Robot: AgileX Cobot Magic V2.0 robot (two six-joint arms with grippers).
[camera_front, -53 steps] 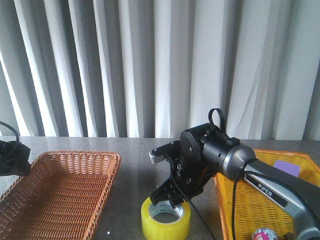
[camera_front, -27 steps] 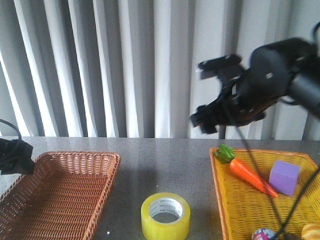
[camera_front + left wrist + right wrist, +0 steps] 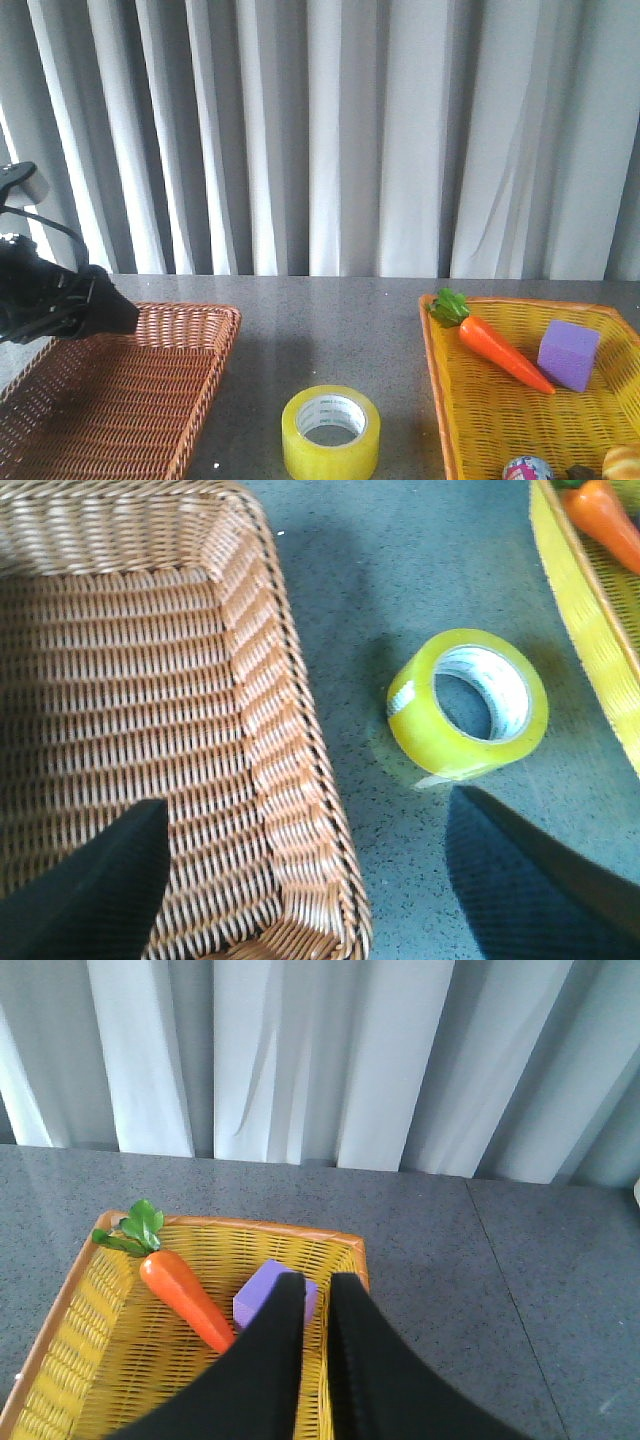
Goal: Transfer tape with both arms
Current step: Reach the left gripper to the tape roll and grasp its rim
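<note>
The yellow tape is next for my left gripper, which should go to it and close on the tape's side (image 3: 291, 425) (image 3: 424, 700) facing the brown wicker basket.
The tape (image 3: 331, 433), a yellow roll with a white printed core, stands on the grey table between the two baskets, with nothing holding it. It also shows in the left wrist view (image 3: 467, 705). My left arm (image 3: 65, 300) hangs over the near left part of the brown wicker basket (image 3: 215, 345). My left gripper (image 3: 310, 800) is open and empty, its jaws spread wide over the basket's corner and the table, short of the tape. My right gripper (image 3: 317, 1280) is shut and empty, above the yellow basket (image 3: 60, 1360). The right arm is out of the front view.
The yellow basket (image 3: 440, 390) at the right holds a toy carrot (image 3: 495, 348), a purple block (image 3: 568, 355) and a small colourful ball (image 3: 527, 469). The carrot (image 3: 185, 1300) and block (image 3: 258, 1300) lie under my right gripper. Grey curtains hang behind the table.
My right arm let go of the tape, rose up and to the right and left the front view. My left arm swung right over the brown basket. The tape stayed put.
</note>
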